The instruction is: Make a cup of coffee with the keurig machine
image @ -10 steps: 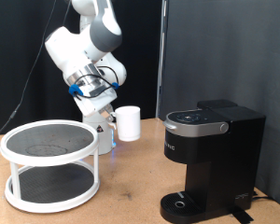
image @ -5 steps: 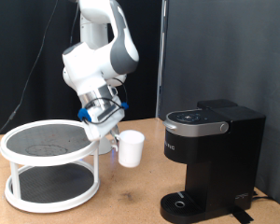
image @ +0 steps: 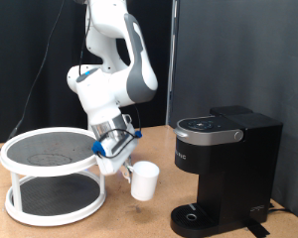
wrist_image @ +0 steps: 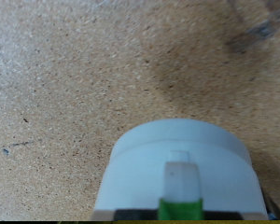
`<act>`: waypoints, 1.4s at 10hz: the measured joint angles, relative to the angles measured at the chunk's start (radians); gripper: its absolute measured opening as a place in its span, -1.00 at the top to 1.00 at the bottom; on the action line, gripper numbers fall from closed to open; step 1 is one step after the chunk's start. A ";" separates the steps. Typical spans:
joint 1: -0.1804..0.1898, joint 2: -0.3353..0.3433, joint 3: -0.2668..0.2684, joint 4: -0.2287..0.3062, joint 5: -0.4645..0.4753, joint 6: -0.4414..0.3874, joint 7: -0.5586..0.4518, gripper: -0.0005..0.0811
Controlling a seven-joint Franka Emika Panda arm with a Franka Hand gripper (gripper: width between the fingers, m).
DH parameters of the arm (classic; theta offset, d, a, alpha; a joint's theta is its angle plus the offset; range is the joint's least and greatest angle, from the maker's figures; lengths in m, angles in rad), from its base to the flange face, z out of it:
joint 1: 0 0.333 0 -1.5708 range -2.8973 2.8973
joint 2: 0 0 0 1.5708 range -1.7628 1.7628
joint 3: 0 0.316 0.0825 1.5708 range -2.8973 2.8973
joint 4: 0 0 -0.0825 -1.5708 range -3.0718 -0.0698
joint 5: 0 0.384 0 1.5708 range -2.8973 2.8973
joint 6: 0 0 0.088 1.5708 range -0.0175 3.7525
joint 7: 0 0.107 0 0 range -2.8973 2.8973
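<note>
I should use my gripper to set the white cup, still a little above the wooden table, down on the drip tray point(image: 190, 219) at the base of the black keurig machine.
The white cup point(image: 144, 181) hangs in my gripper point(image: 127, 167), a little above the wooden table and tilted slightly. It is to the exterior view's left of the black keurig machine point(image: 221, 174), whose lid is down. In the wrist view the cup point(wrist_image: 182, 168) fills the lower middle, with its green-taped handle towards the camera and bare tabletop beyond. The gripper is shut on the cup's handle side.
A white two-tier round rack point(image: 52, 174) with dark mesh shelves stands at the exterior view's left, close to my arm. The machine's drip tray point(image: 194, 215) sits at its base. The wooden table point(image: 129, 223) shows between rack and machine.
My arm has moved down and towards the exterior view's right with the cup, from level with the rack's top shelf to low beside the machine's base.
</note>
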 joint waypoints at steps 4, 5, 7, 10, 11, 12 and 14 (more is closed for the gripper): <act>0.020 0.123 0.084 0.077 0.293 0.067 -0.228 0.98; 0.022 0.138 0.105 0.090 0.343 0.075 -0.266 0.98; 0.027 0.152 0.139 0.104 0.402 0.086 -0.309 0.98; 0.036 0.155 0.181 0.114 0.461 0.112 -0.328 0.98; 0.040 0.158 0.193 0.121 0.472 0.121 -0.328 0.98; 0.043 0.167 0.203 0.129 0.475 0.132 -0.324 0.98; 0.045 0.190 0.219 0.147 0.476 0.153 -0.318 0.98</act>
